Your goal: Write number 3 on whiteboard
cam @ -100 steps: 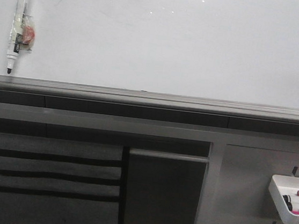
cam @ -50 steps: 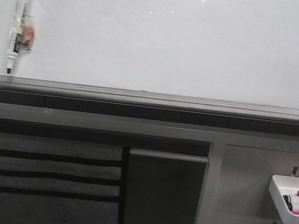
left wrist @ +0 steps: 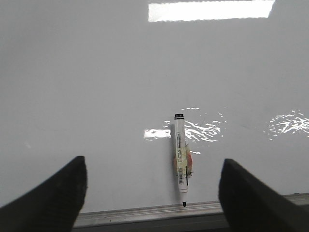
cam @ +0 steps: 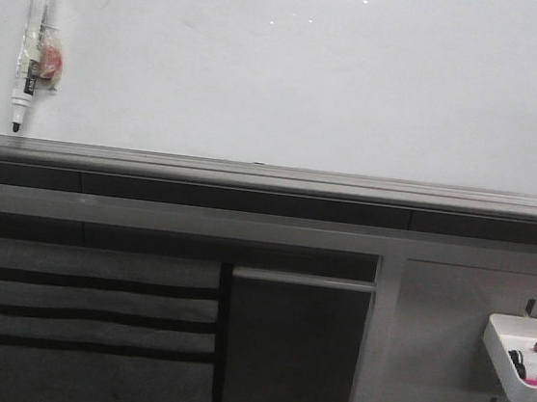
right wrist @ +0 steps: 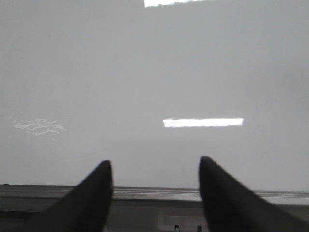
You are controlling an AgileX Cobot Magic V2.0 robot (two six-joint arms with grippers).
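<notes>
My left gripper will grip the white marker at the lower end [cam: 24, 93] [left wrist: 182, 182], just above the marker's black tip.
The whiteboard [cam: 311, 80] is a large glossy white board with a grey ledge [cam: 271, 176] along its lower edge; no number 3 shows on it. A white marker [cam: 32, 48] with a black tip stands upright on the board at the far left, tip down at the ledge, tape around its middle. In the left wrist view the marker [left wrist: 181, 157] stands between and beyond the tips of my open, empty left gripper [left wrist: 152, 186]. My right gripper [right wrist: 154, 186] is open and empty, facing bare board [right wrist: 154, 87] above the ledge. Neither gripper shows in the front view.
Below the ledge is a grey cabinet front with dark slots [cam: 81, 315] and a dark panel [cam: 295, 354]. At the lower right a pegboard panel [cam: 443, 376] carries a white tray [cam: 522, 361] with markers in it.
</notes>
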